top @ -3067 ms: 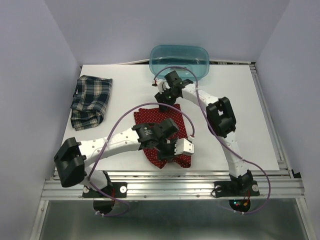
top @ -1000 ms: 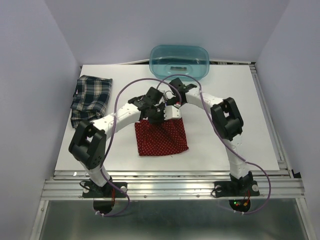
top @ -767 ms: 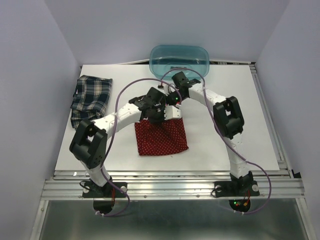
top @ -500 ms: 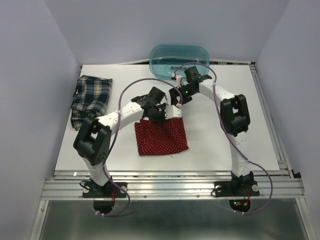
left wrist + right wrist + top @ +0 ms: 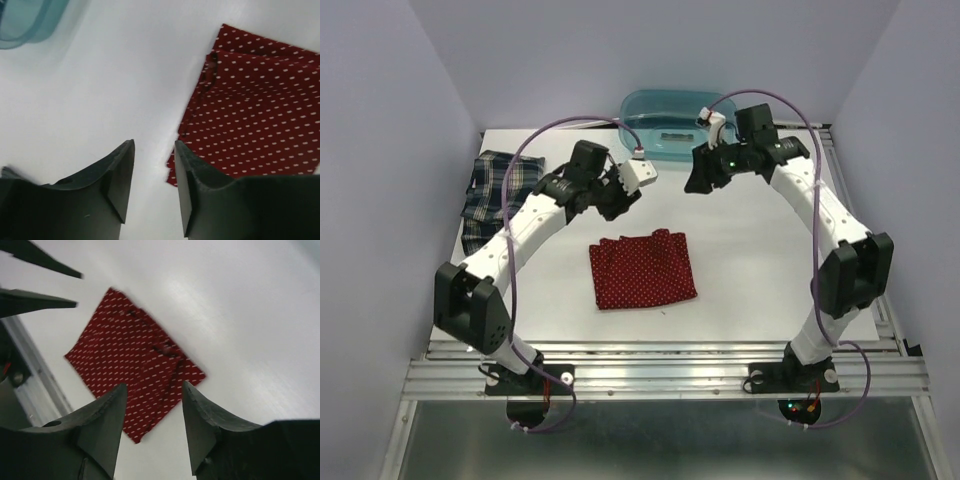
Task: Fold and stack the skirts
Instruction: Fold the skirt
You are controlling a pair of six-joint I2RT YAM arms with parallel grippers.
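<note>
The red dotted skirt's back edge is rumpled and its layers are out of line, so the robot's left gripper will pinch its back corner (image 5: pixel 598 250) and straighten it before stacking.
The red dotted skirt (image 5: pixel 641 269) lies folded flat as a rough square near the table's front middle; it also shows in the left wrist view (image 5: pixel 255 125) and the right wrist view (image 5: pixel 130 360). The plaid skirt (image 5: pixel 502 200) lies bunched at the table's left edge. My left gripper (image 5: pixel 620 198) is open and empty, raised behind and left of the red skirt. My right gripper (image 5: pixel 700 178) is open and empty, raised behind and right of the red skirt, in front of the tub. Neither gripper touches cloth.
A translucent teal tub (image 5: pixel 677 118) stands at the table's back middle; its corner shows in the left wrist view (image 5: pixel 25 20). The white table (image 5: pixel 770 250) ends at a metal rail along the front (image 5: pixel 660 355). Purple cables arch over both arms.
Both grippers have let go of the red skirt and lifted back and apart, the left one to the left, the right one to the right. The red skirt stays folded on the table.
</note>
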